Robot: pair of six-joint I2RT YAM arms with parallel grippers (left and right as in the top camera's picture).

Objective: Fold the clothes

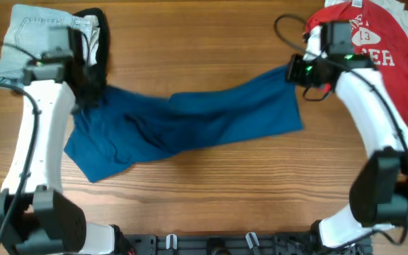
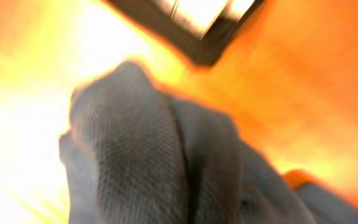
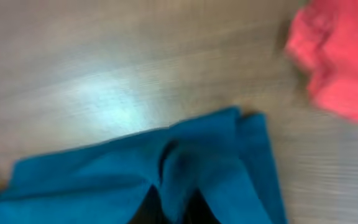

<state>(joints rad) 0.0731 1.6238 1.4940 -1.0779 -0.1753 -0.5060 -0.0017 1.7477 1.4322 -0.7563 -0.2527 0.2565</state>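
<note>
The robot's left gripper will release the dark blue shirt's corner on the wooden table [image 1: 112, 75] beside the folded black garment. The shirt now hangs stretched across the table's middle.
The dark blue shirt [image 1: 190, 124] hangs stretched across the middle of the wooden table between my two grippers, sagging in folds with its lower left part on the wood. My left gripper [image 1: 83, 95] is at its upper left corner. In the left wrist view blurred greyish-blue fabric [image 2: 148, 162] fills the lower frame and hides the fingers. My right gripper [image 1: 292, 72] holds the upper right corner. In the right wrist view a ridge of blue fabric [image 3: 104, 180] is pinched between the dark fingers [image 3: 174, 208]. The red T-shirt [image 1: 384, 49] with "13" lies at the far right; it also shows in the right wrist view [image 3: 340, 62].
Folded pale denim jeans [image 1: 30, 35] lie at the far left corner, with a folded black garment [image 1: 98, 42] beside them, close behind my left gripper. Bare wood [image 1: 211, 198] lies in front of the shirt.
</note>
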